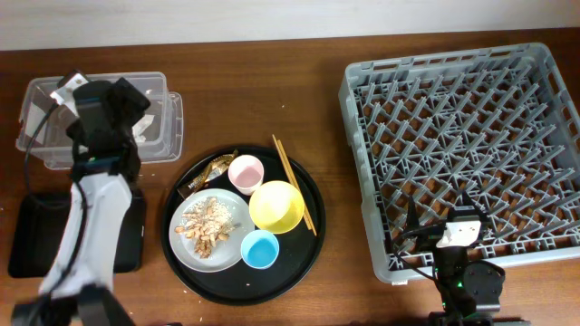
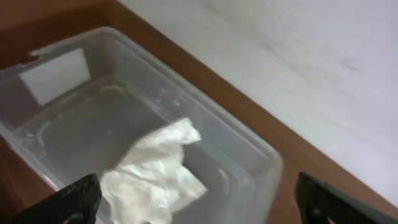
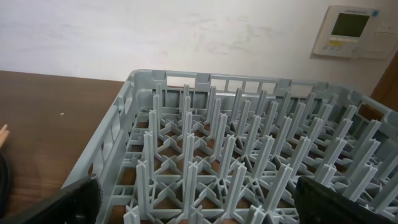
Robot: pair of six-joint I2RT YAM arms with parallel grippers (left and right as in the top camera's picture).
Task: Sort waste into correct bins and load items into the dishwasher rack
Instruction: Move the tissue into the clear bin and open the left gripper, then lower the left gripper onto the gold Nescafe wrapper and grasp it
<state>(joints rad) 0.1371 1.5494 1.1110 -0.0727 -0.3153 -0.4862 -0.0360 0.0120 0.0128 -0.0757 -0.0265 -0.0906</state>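
Observation:
Next, my left gripper goes to the round tray and closes on the end (image 1: 192,185) of the brown wrapper farther from the pink cup.
My left gripper (image 2: 199,208) is open above the clear plastic tub (image 2: 74,130); in the overhead view it (image 1: 95,109) hangs over the tub (image 1: 163,122). The crumpled white napkin (image 2: 158,171) lies inside the tub, near the left finger. My right gripper (image 3: 199,208) is open and empty over the front edge of the grey dishwasher rack (image 3: 205,155), which also shows in the overhead view (image 1: 471,136). The pink cup (image 1: 246,173), yellow bowl (image 1: 276,206), blue cup (image 1: 260,249), chopsticks (image 1: 294,186), brown wrapper (image 1: 213,167) and the plate (image 1: 222,263) with food scraps (image 1: 207,226) sit on the round tray.
The large round black tray (image 1: 290,267) lies at the table's middle front. The shallow black rectangular tray (image 1: 27,240) lies at the front left, partly under my left arm. The right arm's base (image 1: 462,281) stands just in front of the rack.

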